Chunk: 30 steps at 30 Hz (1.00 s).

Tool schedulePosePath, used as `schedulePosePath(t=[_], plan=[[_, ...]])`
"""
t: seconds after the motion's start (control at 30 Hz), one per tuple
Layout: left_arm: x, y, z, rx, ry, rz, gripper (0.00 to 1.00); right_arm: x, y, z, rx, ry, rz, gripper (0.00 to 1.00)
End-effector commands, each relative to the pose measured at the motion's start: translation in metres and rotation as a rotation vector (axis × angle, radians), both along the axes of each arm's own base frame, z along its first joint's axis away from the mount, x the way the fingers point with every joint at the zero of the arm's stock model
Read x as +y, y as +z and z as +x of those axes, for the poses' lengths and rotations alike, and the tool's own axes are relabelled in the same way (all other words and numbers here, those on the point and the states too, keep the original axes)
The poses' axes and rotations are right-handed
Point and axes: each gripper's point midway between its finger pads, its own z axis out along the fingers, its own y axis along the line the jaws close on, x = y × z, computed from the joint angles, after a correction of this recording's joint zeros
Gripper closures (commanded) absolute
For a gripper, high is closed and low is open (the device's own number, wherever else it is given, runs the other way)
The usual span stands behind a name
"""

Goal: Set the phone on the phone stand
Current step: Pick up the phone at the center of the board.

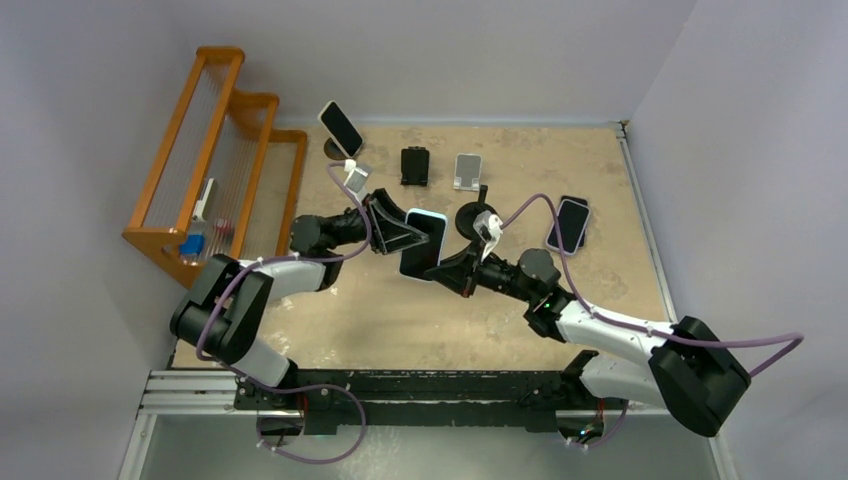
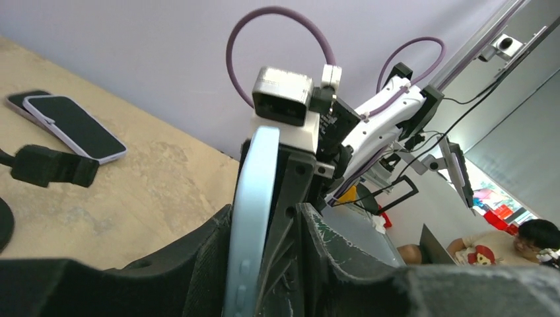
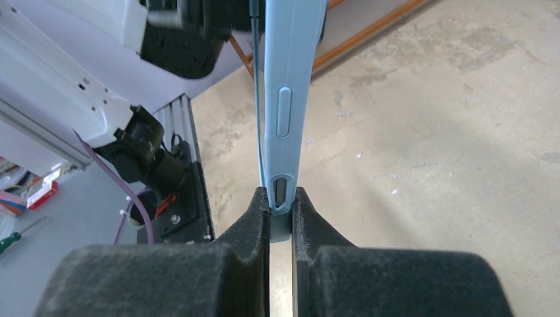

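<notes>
My left gripper should take the phone's upper corner [image 1: 413, 214], as it sits partway down the phone's side while my right gripper holds the phone's lower end.
A phone in a light blue case [image 1: 424, 243] hangs upright over the middle of the table, between both grippers. My right gripper [image 1: 450, 268] is shut on its lower end; its fingers pinch the case edge [image 3: 290, 99] at the right gripper [image 3: 282, 195]. My left gripper [image 1: 405, 235] reaches in from the left and stands open. The phone [image 2: 254, 218] rests against one pad, while the other pad is apart from it, with the right gripper seen beyond the gap at the left gripper [image 2: 267, 211]. Empty phone stands sit behind: a black one [image 1: 414, 165], a white one [image 1: 466, 170] and a round-based one [image 1: 470, 215].
Another phone [image 1: 340, 128] leans on a round stand at the back left. Two more phones [image 1: 568, 222] lie flat at the right, also the two phones [image 2: 72, 125]. A wooden rack [image 1: 215, 150] fills the left side. Walls close the table at back and right.
</notes>
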Motion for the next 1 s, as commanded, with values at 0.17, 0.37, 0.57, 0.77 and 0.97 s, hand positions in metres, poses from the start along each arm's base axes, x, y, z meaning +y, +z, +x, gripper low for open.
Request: schedulePosePath(t=[0.17,0.37,0.57,0.77,0.97], plan=[[0.019,0.052,-0.003,-0.266,0.013,-0.104,0.77,-0.004,0.036,0.0,-0.132,-0.022,0.034,1.0],[0.019,0.048,-0.001,-0.266,0.008,-0.088,0.86,-0.003,0.031,0.0,-0.127,-0.012,0.023,1.0],[0.019,0.047,0.005,-0.27,0.007,-0.078,0.62,-0.001,0.025,0.001,-0.12,-0.003,0.005,1.0],[0.021,0.048,0.011,-0.274,0.017,-0.069,0.6,0.0,0.02,0.002,-0.114,-0.004,-0.004,1.0],[0.02,0.04,0.013,-0.274,0.006,-0.035,0.68,0.004,0.015,0.003,-0.108,0.01,-0.012,1.0]])
